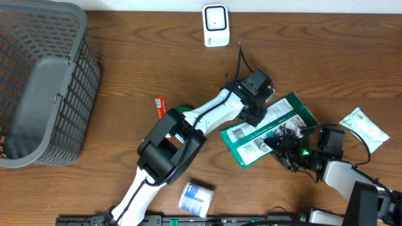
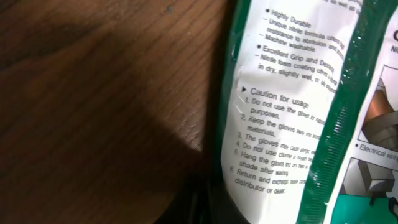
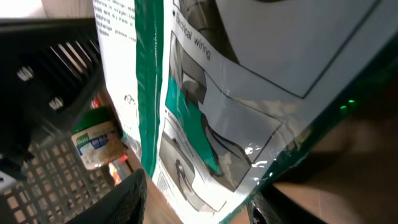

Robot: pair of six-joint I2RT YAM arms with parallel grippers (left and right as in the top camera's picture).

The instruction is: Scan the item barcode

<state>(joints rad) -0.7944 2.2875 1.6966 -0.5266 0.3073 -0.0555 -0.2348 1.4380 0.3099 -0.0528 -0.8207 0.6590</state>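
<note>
The robot's right gripper has its fingers loose around the glove package's lower corner, so it should pinch the package's long edge farther up (image 3: 281, 158) before the left gripper opens.
A green and white glove package (image 1: 270, 127) lies slanted at the table's centre right, printed side up. I can make out a barcode on its left end. My left gripper (image 1: 255, 112) is shut on the package's upper left edge. In the left wrist view the package (image 2: 280, 112) fills the right half, rising out of the dark jaws (image 2: 214, 208). My right gripper (image 1: 286, 148) sits at the package's lower right edge. In the right wrist view its fingers (image 3: 118, 199) stand apart on either side of the package corner (image 3: 211, 124). A white scanner (image 1: 215, 25) stands at the far edge.
A grey mesh basket (image 1: 44, 81) fills the left end. A green-lidded bottle (image 1: 182, 109) and a red packet (image 1: 161, 105) lie by my left arm. A white sachet (image 1: 364, 129) sits far right and a blue and white box (image 1: 196, 198) near the front.
</note>
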